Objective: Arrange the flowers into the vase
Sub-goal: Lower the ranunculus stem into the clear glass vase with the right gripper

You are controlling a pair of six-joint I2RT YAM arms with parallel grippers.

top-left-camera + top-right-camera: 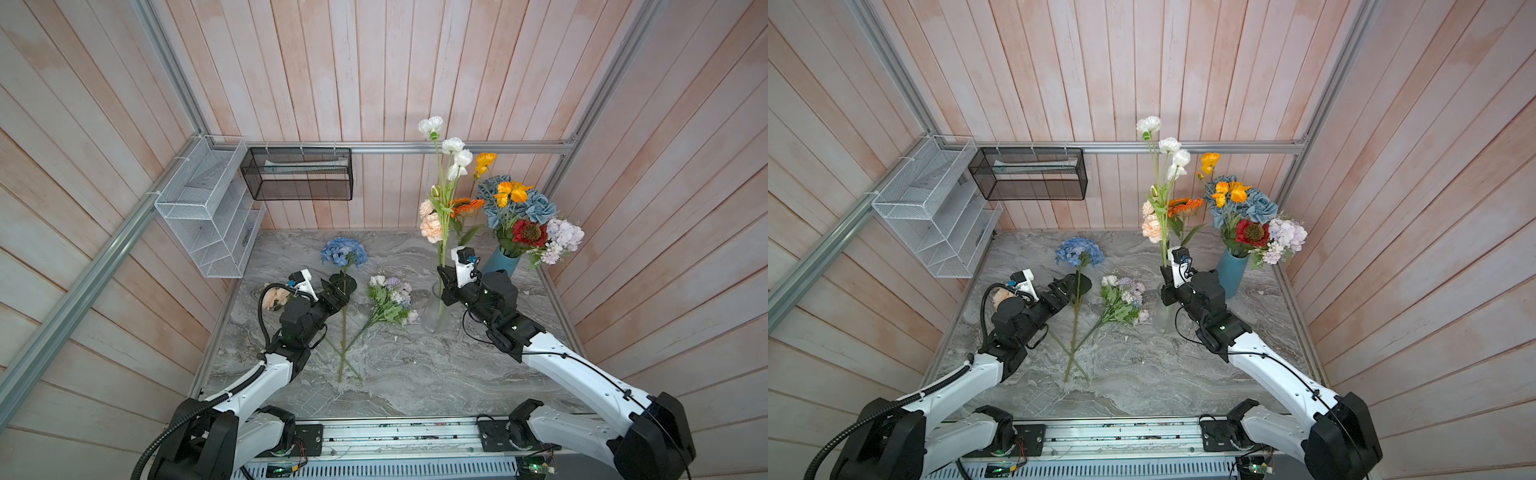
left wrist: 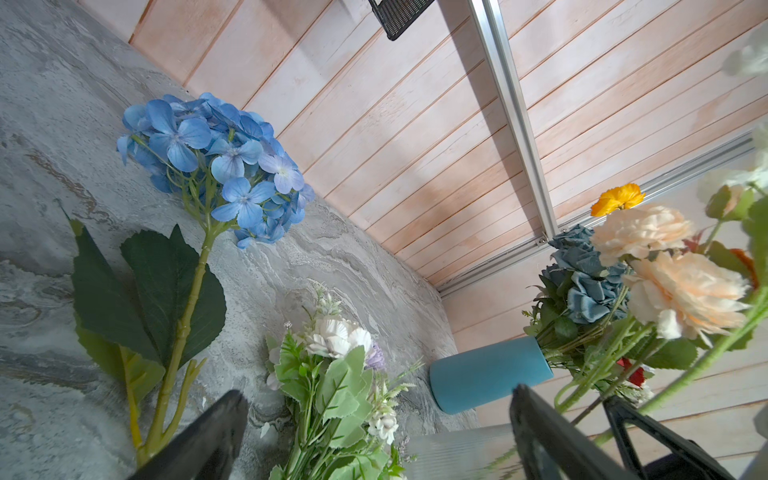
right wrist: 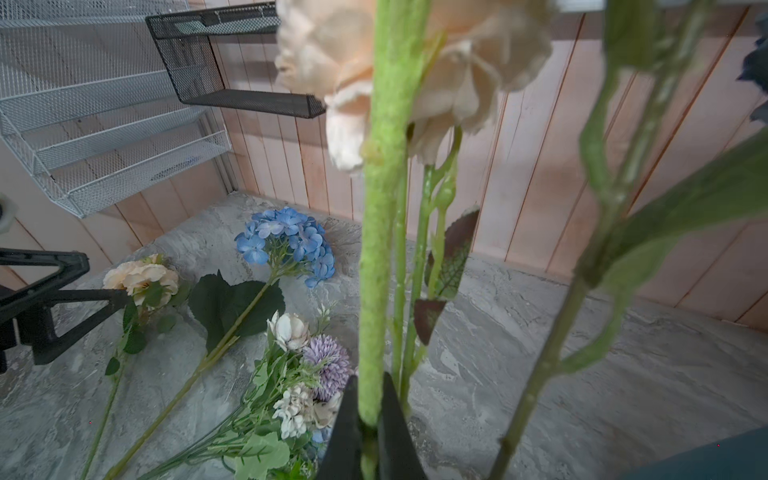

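The right gripper holds the white flower's stem low, at the opening of the clear glass vase, so it should open, take the stem higher (image 1: 442,251) and lower it deeper.
My right gripper (image 3: 370,415) is shut on the thick green stem (image 3: 380,249) of a tall white flower (image 1: 430,126), held upright over the clear glass vase (image 1: 435,311), which holds peach blooms (image 1: 432,227) and an orange daisy (image 1: 467,205). A blue vase (image 1: 503,261) behind carries a full bunch. On the table lie a blue hydrangea (image 1: 344,251), a lilac-and-white sprig (image 1: 390,297) and a peach flower (image 1: 275,297). My left gripper (image 1: 338,291) is open, low beside the hydrangea's stem and leaves, holding nothing.
A white wire rack (image 1: 203,208) hangs on the left wall and a black mesh basket (image 1: 299,174) on the back rail. Wooden walls and an aluminium frame (image 1: 457,147) close in the marble table (image 1: 415,374). The stems on the table cross near the front middle.
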